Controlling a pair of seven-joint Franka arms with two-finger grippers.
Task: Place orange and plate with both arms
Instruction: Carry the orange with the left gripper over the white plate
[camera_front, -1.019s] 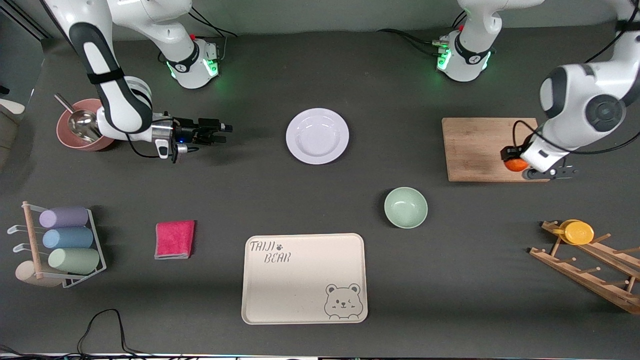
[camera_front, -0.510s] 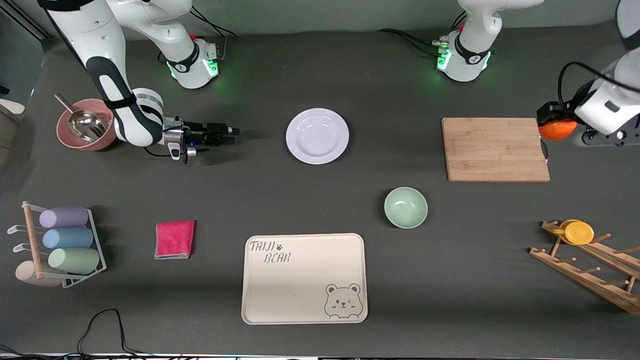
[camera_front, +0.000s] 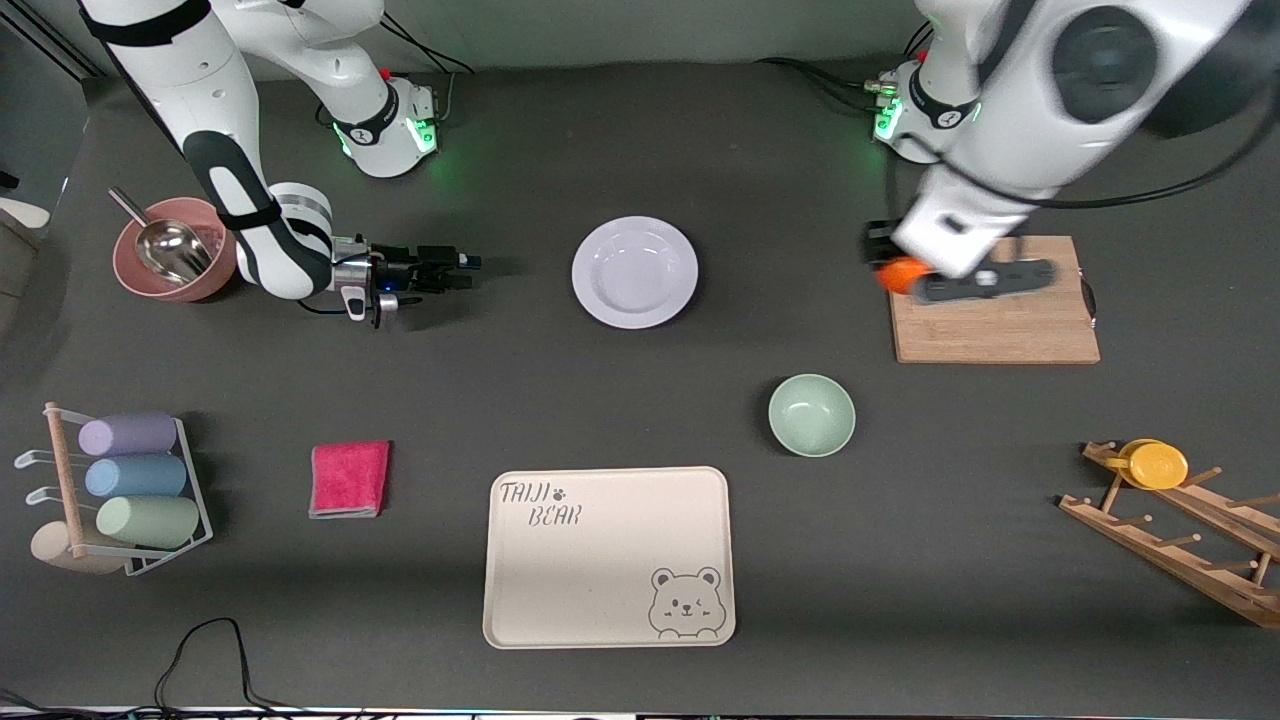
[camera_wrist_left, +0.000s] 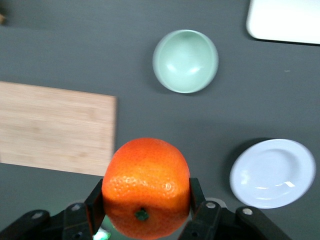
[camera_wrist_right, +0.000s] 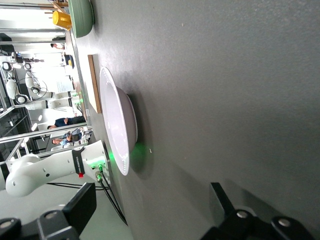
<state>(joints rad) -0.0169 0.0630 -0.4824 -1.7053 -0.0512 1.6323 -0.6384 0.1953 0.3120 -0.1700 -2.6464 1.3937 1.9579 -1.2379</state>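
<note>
Next, I release the orange with my left gripper in the shallow middle of the white plate (camera_front: 644, 281) (camera_wrist_left: 273, 172).
The orange (camera_front: 900, 273) is gripped in my left gripper (camera_front: 893, 262), held in the air over the edge of the wooden cutting board (camera_front: 990, 305) that faces the plate. In the left wrist view the orange (camera_wrist_left: 146, 187) fills the space between the black fingers (camera_wrist_left: 95, 200). The glossy white plate (camera_front: 635, 271) lies on the dark table between the two arms, also in the left wrist view (camera_wrist_left: 272, 173) and edge-on in the right wrist view (camera_wrist_right: 119, 127). My right gripper (camera_front: 462, 268) is open and empty, low over the table, pointing sideways at the plate from the right arm's end.
A pale-green bowl (camera_front: 811, 414) sits nearer the front camera than the plate. The cream bear tray (camera_front: 608, 556) lies nearer still. A pink cloth (camera_front: 349, 478), a cup rack (camera_front: 125, 490), a wooden rack with a yellow cup (camera_front: 1157, 464) and a pink bowl with a scoop (camera_front: 160, 250) stand around.
My left arm has lifted the orange off the board's outer end, swung out past the board, then back to its plate-side edge. My right gripper edged slightly toward the plate.
</note>
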